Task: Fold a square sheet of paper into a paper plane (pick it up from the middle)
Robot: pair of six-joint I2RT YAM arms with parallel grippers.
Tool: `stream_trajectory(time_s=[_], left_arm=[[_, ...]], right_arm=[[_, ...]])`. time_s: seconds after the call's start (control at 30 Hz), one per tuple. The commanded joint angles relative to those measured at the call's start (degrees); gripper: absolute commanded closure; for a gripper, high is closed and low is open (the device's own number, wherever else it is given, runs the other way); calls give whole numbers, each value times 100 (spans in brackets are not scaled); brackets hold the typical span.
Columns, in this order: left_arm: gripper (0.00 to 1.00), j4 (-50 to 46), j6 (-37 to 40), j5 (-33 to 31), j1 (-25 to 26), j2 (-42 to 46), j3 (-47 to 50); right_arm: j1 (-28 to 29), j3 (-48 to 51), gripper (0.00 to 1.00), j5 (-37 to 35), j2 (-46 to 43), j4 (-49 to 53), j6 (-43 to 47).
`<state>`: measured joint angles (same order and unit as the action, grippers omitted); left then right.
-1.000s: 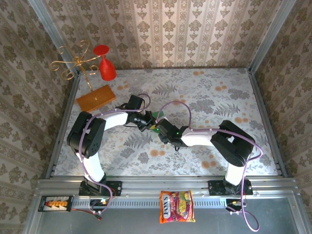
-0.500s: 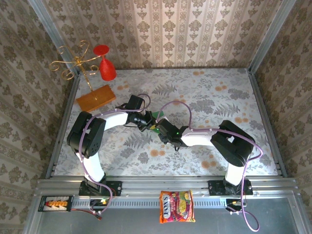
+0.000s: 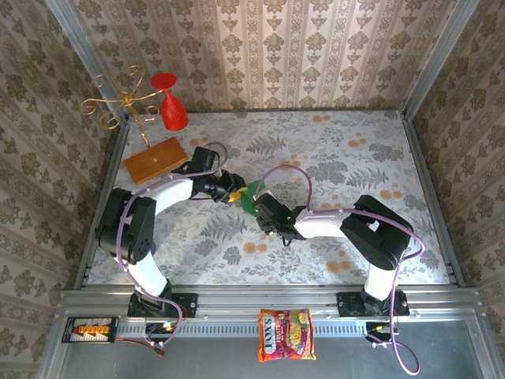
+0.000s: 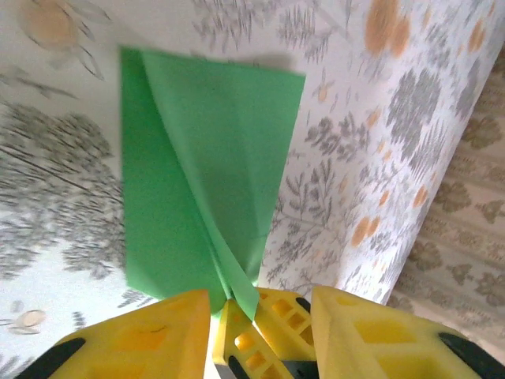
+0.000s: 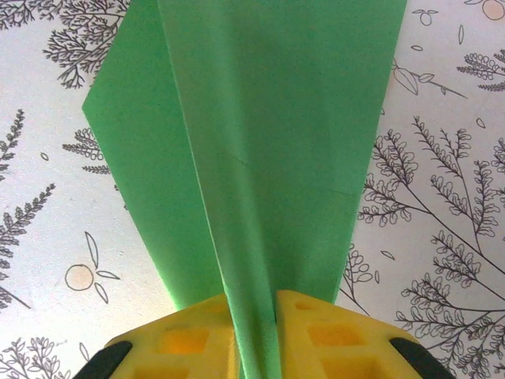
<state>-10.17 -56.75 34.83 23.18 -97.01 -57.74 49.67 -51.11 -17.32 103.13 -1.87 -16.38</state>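
Observation:
The fingers of my right gripper hold the paper at the fold's tip and my left gripper's open fingers are still empty, so my left gripper will move over the paper and pinch the paper's flap [image 4: 216, 230] near my right gripper.
The bright green square sheet of paper is folded into a pointed paper plane [image 3: 251, 197] with a centre crease, held just above the middle of the table. My right gripper [image 3: 260, 208] is shut on its centre fold. In the right wrist view the wings [image 5: 268, 134] spread away from the right gripper [image 5: 252, 304], whose jaws pinch the fold. My left gripper [image 3: 230, 193] stands open just left of the paper. In the left wrist view the paper plane [image 4: 205, 158] hangs ahead of the left gripper [image 4: 259, 296]. The right arm's fingers [image 4: 279, 319] show beyond the spread left jaws, in the gap between them.
An orange-brown board [image 3: 155, 159] lies at the back left, with a gold wire stand [image 3: 118, 99] and a red goblet [image 3: 172, 110] behind it. A snack packet [image 3: 286, 334] lies on the near rail. Patterned walls close in three sides.
My left gripper has opened and let go of the paper, and the left arm has drawn back to the left. The right gripper keeps its hold.

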Motion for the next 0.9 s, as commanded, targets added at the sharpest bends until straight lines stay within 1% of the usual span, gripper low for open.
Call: stream_trajectory(time_s=[0.0, 0.2, 0.43, 0.63, 0.8, 0.87], left_arm=[[61, -194, 116, -184, -169, 295, 188], [58, -124, 68, -328, -253, 557, 407], [58, 455, -180, -216, -227, 664, 818], [61, 1071, -284, -30, -31, 604, 1086], [65, 1532, -313, 161, 236, 336, 1115], [67, 1744, -332, 164, 255, 208, 1091]], right_arm=[[27, 237, 81, 380, 57, -45, -217], [-48, 489, 81, 819, 57, -388, -504], [-288, 797, 81, 1552, 49, -808, -801], [-617, 1019, 81, 2326, 52, -1147, -1040], [-899, 1151, 81, 2860, 73, -1318, -1134], [-996, 1182, 81, 3030, 90, -1356, -1165]])
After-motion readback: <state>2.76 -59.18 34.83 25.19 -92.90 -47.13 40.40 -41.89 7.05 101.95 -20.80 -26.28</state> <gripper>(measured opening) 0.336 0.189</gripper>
